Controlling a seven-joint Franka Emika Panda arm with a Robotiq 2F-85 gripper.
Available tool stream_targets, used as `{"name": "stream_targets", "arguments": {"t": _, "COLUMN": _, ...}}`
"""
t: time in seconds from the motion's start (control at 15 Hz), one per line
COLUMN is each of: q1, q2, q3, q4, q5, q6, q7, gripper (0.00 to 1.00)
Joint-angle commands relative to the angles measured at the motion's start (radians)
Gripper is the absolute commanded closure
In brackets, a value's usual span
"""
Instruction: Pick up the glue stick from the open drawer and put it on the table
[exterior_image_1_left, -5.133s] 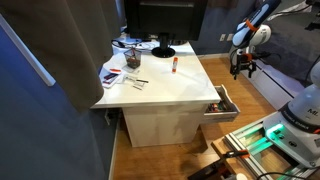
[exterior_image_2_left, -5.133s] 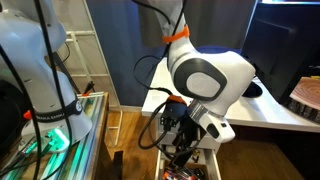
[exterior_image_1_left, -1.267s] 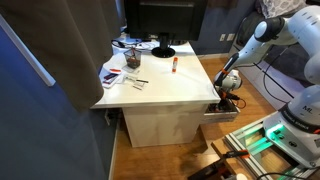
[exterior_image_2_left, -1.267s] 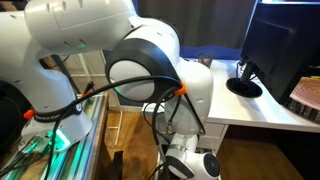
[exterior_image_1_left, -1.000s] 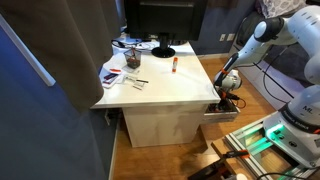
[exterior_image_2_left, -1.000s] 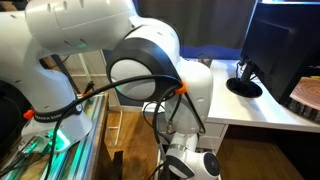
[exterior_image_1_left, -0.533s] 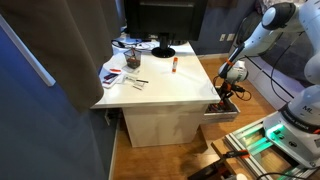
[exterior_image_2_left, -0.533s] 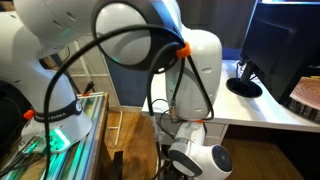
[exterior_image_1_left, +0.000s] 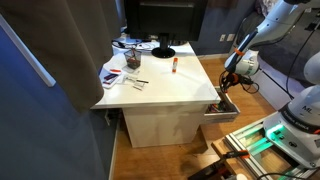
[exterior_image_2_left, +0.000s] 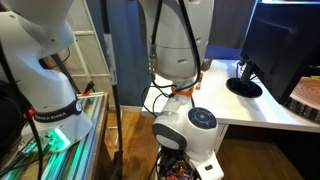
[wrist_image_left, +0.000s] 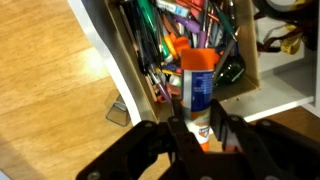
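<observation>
Next, my gripper puts the glue stick down and lets go of it on the white table (exterior_image_1_left: 190, 82), between the second stick and the open drawer.
In the wrist view my gripper (wrist_image_left: 197, 125) is shut on the glue stick (wrist_image_left: 197, 85), a white stick with a blue label and an orange-red end, held upright between the black fingers. Below it lies the open drawer (wrist_image_left: 110, 55), packed with pens and dark and orange clutter. In an exterior view the gripper (exterior_image_1_left: 231, 86) hangs just above the drawer (exterior_image_1_left: 224, 109), at the side of the white table (exterior_image_1_left: 175, 88). A second, similar stick (exterior_image_1_left: 173, 66) lies on the tabletop near the monitor foot. In an exterior view the arm's wrist (exterior_image_2_left: 190, 128) hides the drawer.
A monitor on a round black foot (exterior_image_1_left: 162, 50) stands at the table's back, with papers and small clutter (exterior_image_1_left: 122, 66) at the back corner. My own base with green lights (exterior_image_1_left: 262, 135) stands on a metal frame beside the drawer. A grey panel (exterior_image_1_left: 60, 70) blocks one side.
The gripper has risen out of the drawer with the glue stick in it, and the arm has lifted and straightened upward. The jaws went from open to shut.
</observation>
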Motion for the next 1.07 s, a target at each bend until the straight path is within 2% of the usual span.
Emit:
{"name": "stream_targets", "arguments": {"t": 0.0, "q1": -0.045, "q2": -0.185, "q3": 0.080, "q4": -0.253, "q5": -0.073, "q6": 0.244, "q7": 0.029, "gripper": 0.92}}
{"name": "stream_targets", "arguments": {"t": 0.2, "q1": -0.046, "q2": -0.310, "q3": 0.118, "q4": -0.400, "q5": -0.184, "q6": 0.383, "q7": 0.107, "gripper": 0.92}}
{"name": "stream_targets", "arguments": {"t": 0.47, "q1": 0.027, "q2": -0.478, "q3": 0.105, "q4": -0.564, "q5": -0.290, "q6": 0.549, "q7": 0.219, "gripper": 0.92}}
{"name": "stream_targets", "arguments": {"t": 0.53, "q1": 0.061, "q2": -0.420, "q3": 0.081, "q4": -0.461, "q5": -0.299, "q6": 0.515, "q7": 0.225, "gripper": 0.92}}
{"name": "stream_targets", "arguments": {"t": 0.6, "q1": 0.078, "q2": -0.400, "q3": 0.047, "q4": -0.482, "q5": -0.295, "q6": 0.523, "q7": 0.222, "gripper": 0.69}}
{"name": "stream_targets", "arguments": {"t": 0.73, "q1": 0.105, "q2": -0.421, "q3": 0.043, "q4": -0.467, "q5": -0.296, "q6": 0.521, "q7": 0.235, "gripper": 0.69}}
{"name": "stream_targets", "arguments": {"t": 1.0, "q1": 0.109, "q2": -0.417, "q3": 0.039, "q4": -0.455, "q5": -0.295, "q6": 0.520, "q7": 0.234, "gripper": 0.69}}
